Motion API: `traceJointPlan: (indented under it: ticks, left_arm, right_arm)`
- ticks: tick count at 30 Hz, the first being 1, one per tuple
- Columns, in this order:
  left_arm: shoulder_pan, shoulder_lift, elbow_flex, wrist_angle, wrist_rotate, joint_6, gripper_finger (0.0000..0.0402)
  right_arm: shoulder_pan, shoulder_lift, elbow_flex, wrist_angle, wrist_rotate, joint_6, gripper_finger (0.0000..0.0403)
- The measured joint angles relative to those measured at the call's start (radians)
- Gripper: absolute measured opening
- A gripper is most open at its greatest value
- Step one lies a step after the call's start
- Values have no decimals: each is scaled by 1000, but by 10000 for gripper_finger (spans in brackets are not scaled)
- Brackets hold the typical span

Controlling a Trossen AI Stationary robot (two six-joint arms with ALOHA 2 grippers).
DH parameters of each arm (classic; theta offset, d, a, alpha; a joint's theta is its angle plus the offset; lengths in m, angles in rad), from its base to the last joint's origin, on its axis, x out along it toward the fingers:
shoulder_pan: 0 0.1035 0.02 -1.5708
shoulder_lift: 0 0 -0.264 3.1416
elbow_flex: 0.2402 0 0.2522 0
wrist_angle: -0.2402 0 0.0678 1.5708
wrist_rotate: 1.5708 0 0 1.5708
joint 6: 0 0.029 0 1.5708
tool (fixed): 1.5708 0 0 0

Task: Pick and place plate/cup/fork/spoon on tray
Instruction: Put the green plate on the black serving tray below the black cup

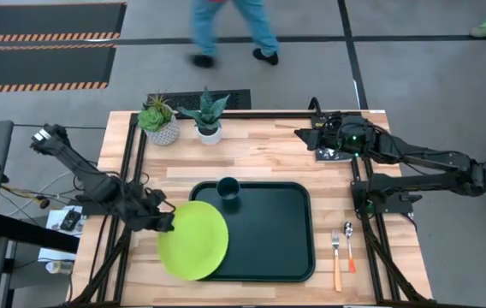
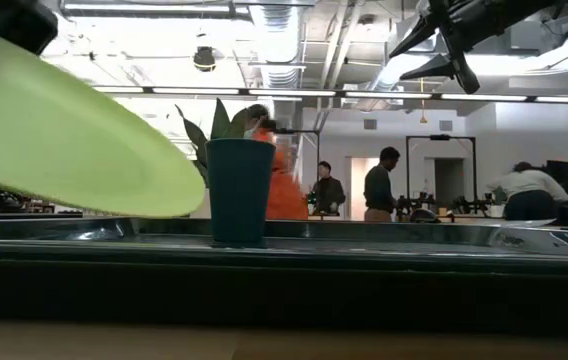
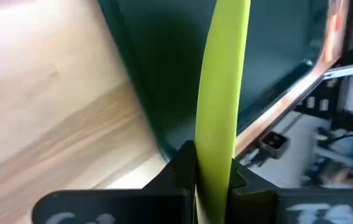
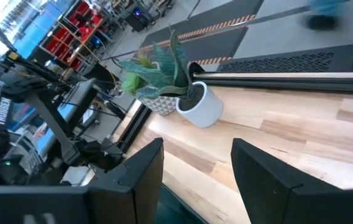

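My left gripper is to put the lime-green plate down on the dark green tray just nearer than the dark teal cup (image 1: 214, 237).
My left gripper (image 1: 164, 221) is shut on the lime-green plate (image 1: 193, 240), which hangs over the left edge of the dark green tray (image 1: 286, 239). The plate also shows in the low view (image 2: 64, 140) and in the left wrist view (image 3: 221, 93). The dark teal cup (image 1: 228, 190) stands upright on its base at the tray's far left; it also shows in the low view (image 2: 239, 190). The fork (image 1: 336, 255) and the spoon (image 1: 348, 244) lie flat on the table right of the tray. My right gripper (image 4: 196, 180) is open and empty, high over the table's far right. My left gripper pinches the plate's left rim (image 3: 212, 163) between its two fingers, one on each face. The fingers come down at a slant from the table's left side. The plate is lifted and tilted, its held side higher, its right part over the tray.
Two white plant pots (image 1: 162, 128) (image 1: 210, 130) stand at the table's far edge, left of centre. A small black object (image 1: 327, 152) lies at the far left beside my left arm's base. People walk in the room beyond the table.
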Motion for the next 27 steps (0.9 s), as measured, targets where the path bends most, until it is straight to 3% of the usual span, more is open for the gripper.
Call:
traceJointPlan:
  ticks: [7,12,19,27]
  left_arm:
    - [15,1,-153,186,-85,-71,0]
    - [31,1,-207,268,-84,-79,0]
    - [43,11,-215,302,-79,-77,0]
    - [45,122,-215,440,-46,-77,0]
  right_arm:
    - [0,0,0,-2,0,-2,211]
    - [0,0,0,-2,-3,-1,210]
    - [0,0,0,-2,-6,-1,210]
    - [0,0,0,-2,-8,-1,210]
